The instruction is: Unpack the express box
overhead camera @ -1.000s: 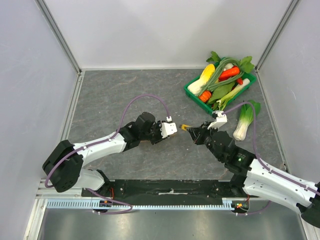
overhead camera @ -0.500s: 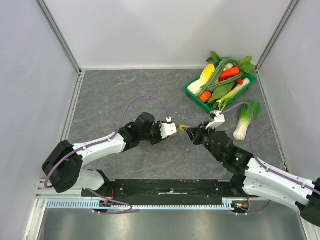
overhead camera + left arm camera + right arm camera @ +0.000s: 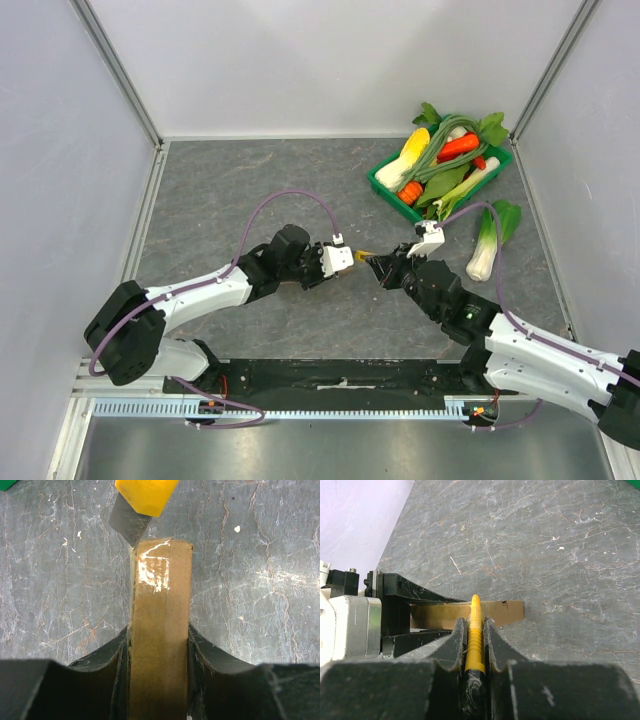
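Observation:
Next, my right gripper releases the yellow utility knife on the grey table just off the express box's end (image 3: 364,259) (image 3: 567,607).
The express box (image 3: 161,630), a narrow brown cardboard box with glossy tape on its far end, is clamped between the fingers of my left gripper (image 3: 159,650) just above the grey table. In the top view the left gripper (image 3: 345,258) hides it. My right gripper (image 3: 475,624) is shut on a yellow utility knife (image 3: 476,611). The knife's grey blade (image 3: 129,526) touches the far left corner of the box. In the right wrist view the box (image 3: 505,612) lies crosswise behind the knife tip. In the top view the knife (image 3: 368,256) sits between the two grippers.
A green tray (image 3: 383,190) full of vegetables stands at the back right. A bok choy (image 3: 487,245) lies on the table beside it, right of my right arm. Grey walls close in the table on three sides.
My right gripper has moved left with the knife, bringing its tip up to the box's end. The left arm has not moved.

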